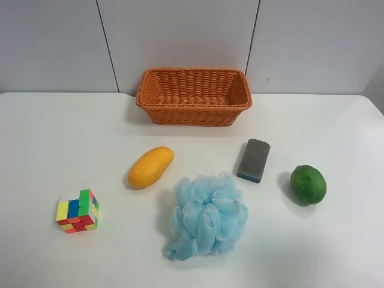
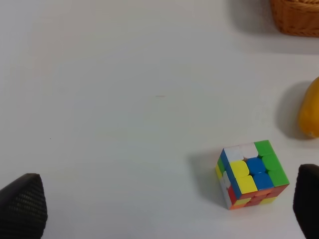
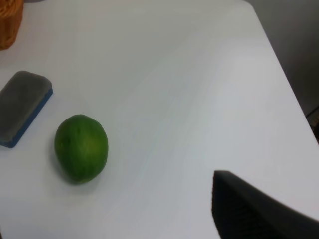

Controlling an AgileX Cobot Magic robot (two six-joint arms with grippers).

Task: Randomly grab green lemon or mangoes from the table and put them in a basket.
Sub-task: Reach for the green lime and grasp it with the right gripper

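My right gripper will go next to the green lemon's upper half [image 1: 307, 178], beside the grey and blue eraser block, and close there.
The green lemon [image 1: 308, 184] lies on the white table [image 1: 48, 138] at the exterior high view's right. The yellow-orange mango [image 1: 150, 167] lies left of centre. The orange wicker basket [image 1: 193, 77] stands empty at the back centre. No arm shows in the exterior high view. My right gripper [image 3: 109, 214] hangs above the table short of the lemon [image 3: 81, 148], with one dark finger [image 3: 249, 209] showing and jaws wide apart. My left gripper [image 2: 167, 199] is open and empty, its fingertips [image 2: 25, 204] spread near a colour cube, with the mango's edge [image 2: 310, 112] off to the side.
A multicoloured puzzle cube [image 1: 78, 211] sits front left. A blue mesh bath sponge [image 1: 207, 216] lies front centre. A grey and blue eraser block [image 1: 254, 160] lies between the mango and the lemon. A grey wall stands behind the basket.
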